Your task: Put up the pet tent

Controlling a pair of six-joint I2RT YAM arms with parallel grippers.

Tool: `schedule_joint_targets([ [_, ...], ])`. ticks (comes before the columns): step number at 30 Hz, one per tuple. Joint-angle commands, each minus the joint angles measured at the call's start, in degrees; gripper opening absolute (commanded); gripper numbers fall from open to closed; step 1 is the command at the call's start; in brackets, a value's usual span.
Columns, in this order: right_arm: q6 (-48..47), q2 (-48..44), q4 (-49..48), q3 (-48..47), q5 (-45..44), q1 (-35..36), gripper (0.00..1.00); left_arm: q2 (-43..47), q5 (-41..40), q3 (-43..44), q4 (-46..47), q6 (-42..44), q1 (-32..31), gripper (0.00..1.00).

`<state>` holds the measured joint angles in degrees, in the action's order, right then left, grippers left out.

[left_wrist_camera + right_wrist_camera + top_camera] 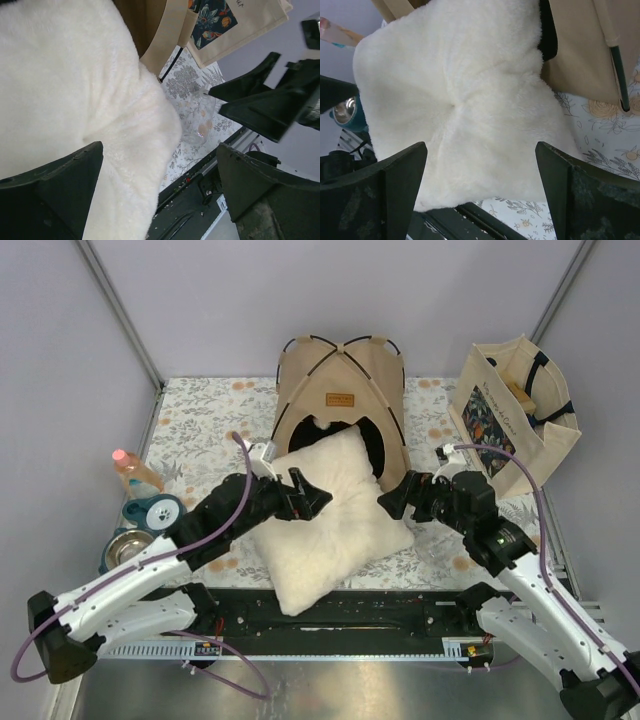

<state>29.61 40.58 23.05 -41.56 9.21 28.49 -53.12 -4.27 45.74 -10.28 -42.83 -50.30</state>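
The middle of the edge [264,546] facing the metal bowl on the white fluffy cushion is next for my left gripper, which should go there and close on it.
The pet tent [340,390] stands upright at the back middle of the floral mat, tan with black poles and a brown label above its arched doorway. A white fluffy cushion [330,515] lies in front of it, its far corner reaching into the doorway. My left gripper [315,498] is open at the cushion's left side, and the cushion [75,90] fills the space beside its left finger. My right gripper [395,502] is open at the cushion's right edge. In the right wrist view the cushion [460,100] lies between and beyond the fingers, with the tent wall [580,50] behind it.
A beige tote bag [515,410] with a floral print stands at the back right. At the left are a bottle [135,472], a teal container [155,510] and a metal bowl [128,548]. A black rail [330,615] runs along the near edge.
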Motion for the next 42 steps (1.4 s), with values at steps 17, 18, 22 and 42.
schedule_joint_targets([
  [17,-6.05,18.2,-22.61,6.49,-7.45,4.02,1.0,17.61,-21.22,-16.19,-18.56,-13.77,-0.23,0.99],
  [18,-6.49,20.05,-22.52,6.23,-7.72,4.55,0.99,17.79,-20.69,-17.42,-17.15,-14.47,-0.23,0.99],
  [22,-7.28,25.94,-24.8,5.7,-7.98,6.05,0.99,17.79,-19.11,-21.21,-13.63,-17.02,-0.32,0.99],
  [42,-6.93,27.18,-20.59,4.12,-8.6,8.07,0.99,19.99,-23.68,-19.46,-25.23,-18.52,-0.32,0.99],
])
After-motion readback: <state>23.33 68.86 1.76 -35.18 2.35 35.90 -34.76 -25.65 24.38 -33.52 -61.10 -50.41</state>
